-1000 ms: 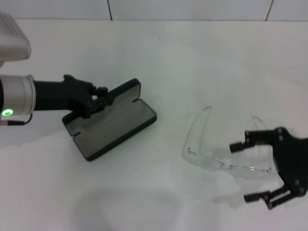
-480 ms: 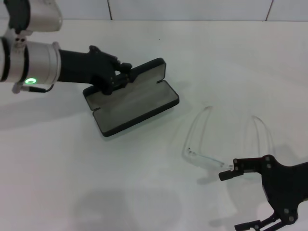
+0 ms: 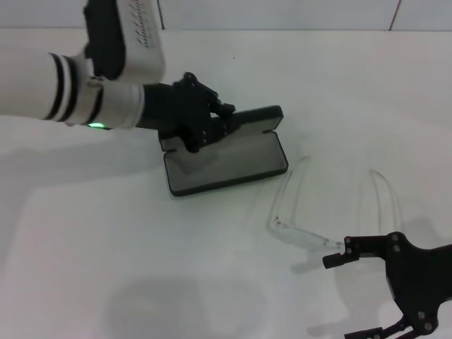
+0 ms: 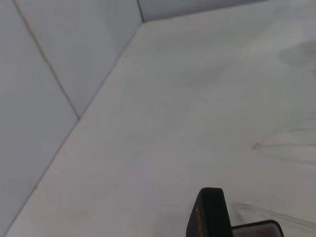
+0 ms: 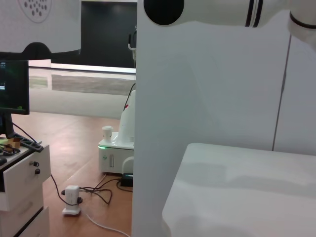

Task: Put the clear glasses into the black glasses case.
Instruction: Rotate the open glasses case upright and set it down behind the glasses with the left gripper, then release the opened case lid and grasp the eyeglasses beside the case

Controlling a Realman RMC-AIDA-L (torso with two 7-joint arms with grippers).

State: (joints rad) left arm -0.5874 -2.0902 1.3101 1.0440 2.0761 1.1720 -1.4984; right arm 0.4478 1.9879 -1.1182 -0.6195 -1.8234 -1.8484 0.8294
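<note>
The clear glasses should be next for my right gripper, which should go to the nose bridge (image 3: 340, 244) between their lenses and close there.
The black glasses case (image 3: 227, 158) lies open on the white table, grey lining up, lid raised at the back. My left gripper (image 3: 207, 127) is shut on the middle of the lid. Its black edge with orange lettering (image 4: 208, 218) shows in the left wrist view. The clear glasses (image 3: 300, 234) rest on the table just right of the case, arms pointing away from me; their faint outline (image 4: 277, 144) also appears in the left wrist view. My right gripper (image 3: 349, 295) hovers open at the near right, just in front of the glasses' lens, holding nothing.
The white table (image 3: 127, 247) meets a tiled wall (image 3: 282, 13) at the back. The right wrist view looks off the table at the left arm (image 5: 207, 12), a floor with cables and a monitor (image 5: 14, 81).
My left gripper has carried the open case rightward and farther back, up beside the glasses. My right gripper has drawn back from the glasses toward the near right corner.
</note>
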